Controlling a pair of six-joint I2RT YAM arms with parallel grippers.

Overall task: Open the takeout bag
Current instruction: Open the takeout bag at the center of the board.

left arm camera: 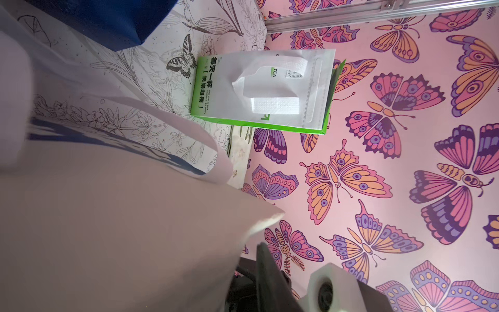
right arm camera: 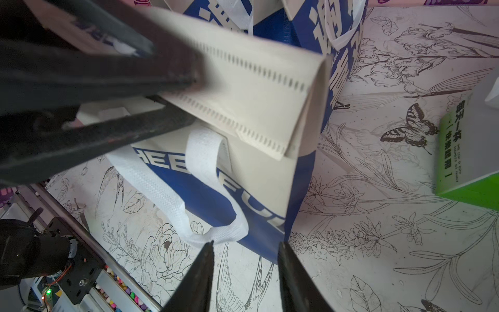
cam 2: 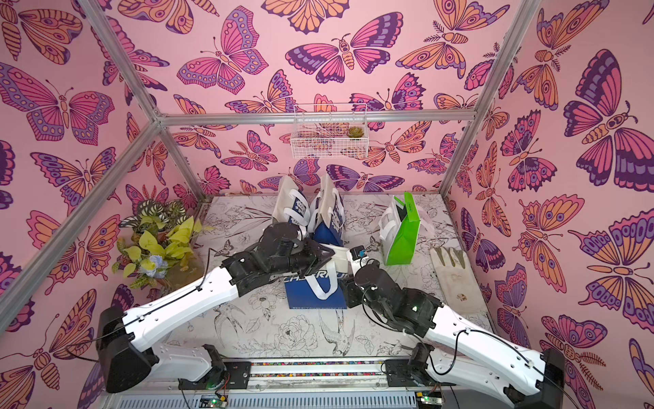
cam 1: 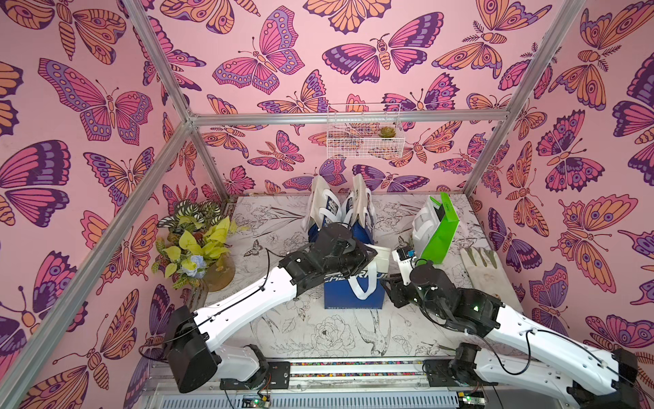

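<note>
The robot's left gripper alone holds the folded top flap of the takeout bag, so its right gripper should take the flap's loose corner (right arm camera: 299, 111) and help spread the bag open.
The takeout bag (cam 1: 348, 299) (cam 2: 300, 299), blue and cream with white handles, stands mid-table in both top views. My left gripper (cam 1: 371, 253) (cam 2: 331, 253) reaches over its top. In the right wrist view the left gripper (right arm camera: 193, 97) is shut on the bag's folded cream top flap (right arm camera: 256, 89), one black finger on each side. The left wrist view is half filled by the bag's cream fabric (left arm camera: 108, 229), beside one black finger (left arm camera: 266, 270). My right gripper (right arm camera: 247, 243) (cam 1: 385, 283) stands open and empty by the bag's lower right corner, just short of a hanging white handle (right arm camera: 216, 235).
Two more blue-and-cream bags (cam 1: 339, 209) stand behind the takeout bag. A green-and-white bag (cam 1: 437, 230) is at the back right, with a pale glove (cam 1: 485, 262) lying beside it. A leafy plant (cam 1: 191, 244) fills the left side, and a wire basket (cam 1: 364, 131) hangs on the back wall.
</note>
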